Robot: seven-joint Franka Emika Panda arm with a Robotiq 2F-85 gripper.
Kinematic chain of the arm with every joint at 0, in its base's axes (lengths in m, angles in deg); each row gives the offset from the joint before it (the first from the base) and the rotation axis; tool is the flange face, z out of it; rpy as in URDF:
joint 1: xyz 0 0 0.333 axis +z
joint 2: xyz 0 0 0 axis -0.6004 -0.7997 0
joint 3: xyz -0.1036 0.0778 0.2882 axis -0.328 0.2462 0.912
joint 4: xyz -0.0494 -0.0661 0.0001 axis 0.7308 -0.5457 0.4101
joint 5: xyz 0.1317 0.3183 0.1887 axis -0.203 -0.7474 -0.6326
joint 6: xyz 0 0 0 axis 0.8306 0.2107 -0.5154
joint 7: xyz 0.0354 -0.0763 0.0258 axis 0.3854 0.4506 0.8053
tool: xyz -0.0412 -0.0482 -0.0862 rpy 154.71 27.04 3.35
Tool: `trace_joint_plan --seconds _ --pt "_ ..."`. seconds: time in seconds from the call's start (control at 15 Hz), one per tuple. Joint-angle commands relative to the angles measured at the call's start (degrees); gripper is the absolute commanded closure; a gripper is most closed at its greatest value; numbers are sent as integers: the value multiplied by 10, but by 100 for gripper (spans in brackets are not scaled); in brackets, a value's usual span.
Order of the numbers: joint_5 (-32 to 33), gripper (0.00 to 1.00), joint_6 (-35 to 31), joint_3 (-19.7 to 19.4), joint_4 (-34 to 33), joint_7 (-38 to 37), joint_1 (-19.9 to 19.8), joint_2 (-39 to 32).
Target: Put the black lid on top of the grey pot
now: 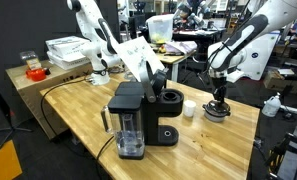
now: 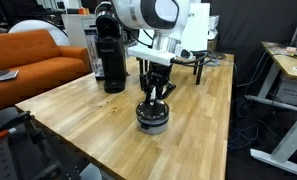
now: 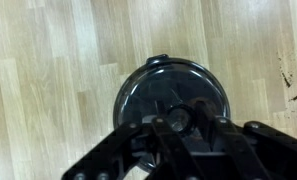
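Note:
Next, my gripper will lower and release the black lid, which isn't seated on the pot yet, on the rim of the grey pot (image 1: pixel 218 109) (image 3: pixel 172 112), close to the white cup.
The black lid (image 3: pixel 148 92) is round and dark with a small knob at its middle. It is held just above the grey pot (image 2: pixel 153 122), whose shiny side shows below it (image 3: pixel 117 100). The pot stands on the wooden table, also seen in an exterior view (image 1: pixel 217 113). My gripper (image 3: pixel 181 124) points down at a slight tilt over the lid, its two fingers close against either side of the knob. It shows in both exterior views (image 1: pixel 218 99) (image 2: pixel 154 103).
A black coffee machine (image 1: pixel 138 120) stands on the table, seen too in an exterior view (image 2: pixel 110 55). A small white cup (image 1: pixel 189 108) sits between the machine and the pot. The table edge (image 2: pixel 138 160) is near the pot. An orange sofa (image 2: pixel 28 60) stands beside the table.

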Motion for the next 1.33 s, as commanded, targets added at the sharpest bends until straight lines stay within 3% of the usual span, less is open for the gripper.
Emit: trace_joint_plan --seconds 0.0,0.53,1.2,1.27 --pt "-1 77 30 10 -29 13 -11 -20" --pt "-7 77 54 24 -85 31 -17 -60" --pt "-10 74 82 21 -94 40 -34 -63" --pt "-10 61 83 21 -95 39 -34 -63"
